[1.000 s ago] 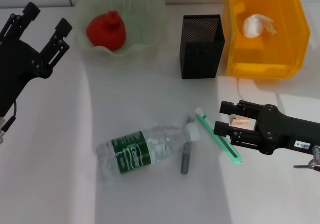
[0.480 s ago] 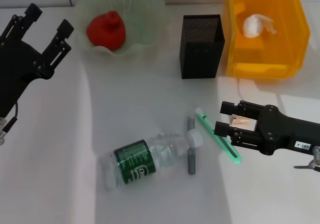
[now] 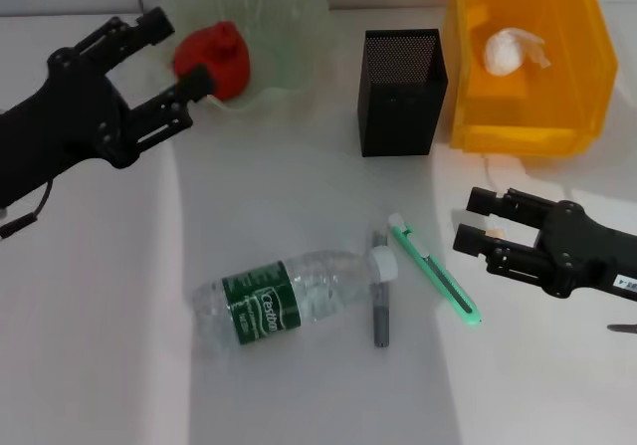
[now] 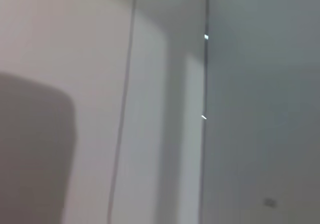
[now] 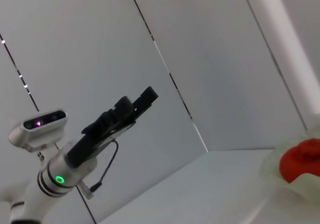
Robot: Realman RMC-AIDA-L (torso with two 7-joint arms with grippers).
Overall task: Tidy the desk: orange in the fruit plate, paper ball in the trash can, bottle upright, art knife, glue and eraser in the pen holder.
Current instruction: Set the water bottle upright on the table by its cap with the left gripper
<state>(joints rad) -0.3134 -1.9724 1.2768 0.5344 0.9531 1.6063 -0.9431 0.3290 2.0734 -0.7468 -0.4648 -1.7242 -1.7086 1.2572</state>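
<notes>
Next, I close my left gripper on the neck (image 3: 362,268) of the clear bottle, just under its white cap, because lifting that end of the bottle stands the bottle upright.
The clear bottle (image 3: 284,301) with a green label lies on its side on the desk. Its white cap touches the grey glue stick (image 3: 381,311). The green art knife (image 3: 433,281) lies just right of them. The reddish orange (image 3: 214,52) sits in the pale green fruit plate (image 3: 299,27), and the paper ball (image 3: 513,52) lies in the yellow trash can (image 3: 577,116). My left gripper (image 3: 177,55) hangs open at the plate's left edge. Right of the knife, my right gripper (image 3: 478,221) hangs open above the tan eraser (image 3: 495,232). The black mesh pen holder (image 3: 401,92) stands behind.
The right wrist view shows the left arm's gripper (image 5: 125,111) against a grey wall, with the orange (image 5: 300,164) at the frame's edge. The left wrist view shows only blurred wall. White desk stretches along the left and front.
The left gripper swung right, up to the fruit plate. The right gripper drew back to the right, away from the knife. The bottle rolled slightly.
</notes>
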